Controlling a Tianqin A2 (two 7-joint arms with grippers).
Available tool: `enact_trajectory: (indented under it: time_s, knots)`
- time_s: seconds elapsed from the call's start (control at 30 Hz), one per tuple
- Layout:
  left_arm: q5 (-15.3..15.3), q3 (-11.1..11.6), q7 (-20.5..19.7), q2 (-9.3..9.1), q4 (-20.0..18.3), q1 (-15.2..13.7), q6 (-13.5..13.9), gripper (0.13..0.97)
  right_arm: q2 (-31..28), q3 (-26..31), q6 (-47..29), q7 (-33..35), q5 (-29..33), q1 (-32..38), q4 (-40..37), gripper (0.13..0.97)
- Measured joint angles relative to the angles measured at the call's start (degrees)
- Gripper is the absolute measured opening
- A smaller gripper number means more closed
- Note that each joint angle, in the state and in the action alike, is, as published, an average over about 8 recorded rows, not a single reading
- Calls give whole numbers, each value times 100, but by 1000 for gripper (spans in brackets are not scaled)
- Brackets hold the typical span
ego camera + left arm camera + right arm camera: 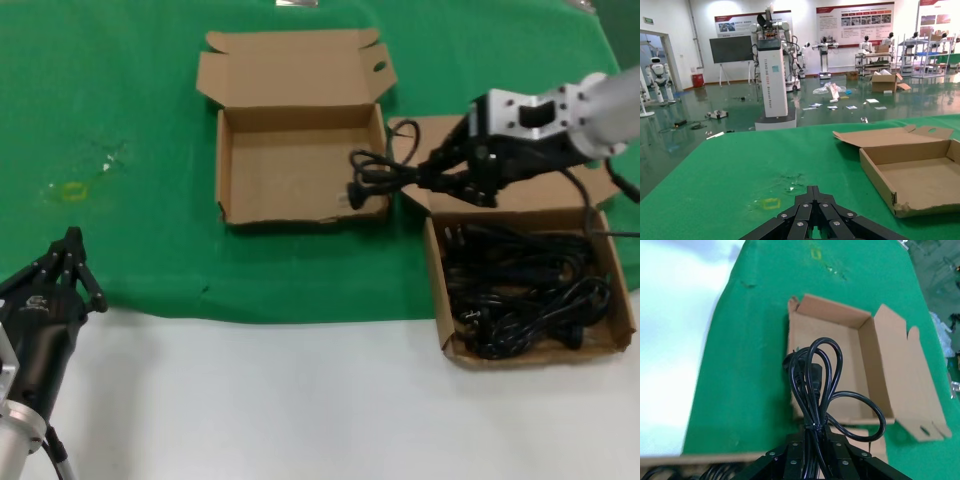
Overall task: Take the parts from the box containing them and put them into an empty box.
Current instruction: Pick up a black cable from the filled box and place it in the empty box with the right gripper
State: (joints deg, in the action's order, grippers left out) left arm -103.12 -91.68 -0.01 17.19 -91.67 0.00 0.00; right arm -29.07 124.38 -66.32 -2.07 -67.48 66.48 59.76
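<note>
My right gripper is to let go of the bundled black power cord, lying lengthwise, around the middle of the empty box's bottom [319, 177] [822, 378].
My right gripper [430, 172] is shut on a bundled black power cord [378, 166] and holds it in the air over the right wall of the empty box [290, 165]. In the right wrist view the cord's loops and plugs [812, 375] hang from the gripper [815, 429] above that box [850, 365]. The box containing the cords [615, 290] lies at the right, with several black cords [520, 285] tangled inside. My left gripper [72, 248] is shut and empty, parked at the near left by the green cloth's edge; it also shows in the left wrist view [813, 191].
The green cloth [120, 120] covers the far part of the table; a white surface [250, 400] lies in front. A small yellow mark [72, 190] is on the cloth at the left. The empty box's lid [290, 65] lies open toward the back.
</note>
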Motion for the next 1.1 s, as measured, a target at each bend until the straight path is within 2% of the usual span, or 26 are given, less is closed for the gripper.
enact_trajectory:
  time_s: [0.6,1.1]
  knots:
    - [0,0,0,0,0,0,0,144,1553,196,1150,1148,-96,567,-2267,209]
    - [0,0,0,0,0,0,0,144,2651,90,2009,2642,-653,1166,-4445,209]
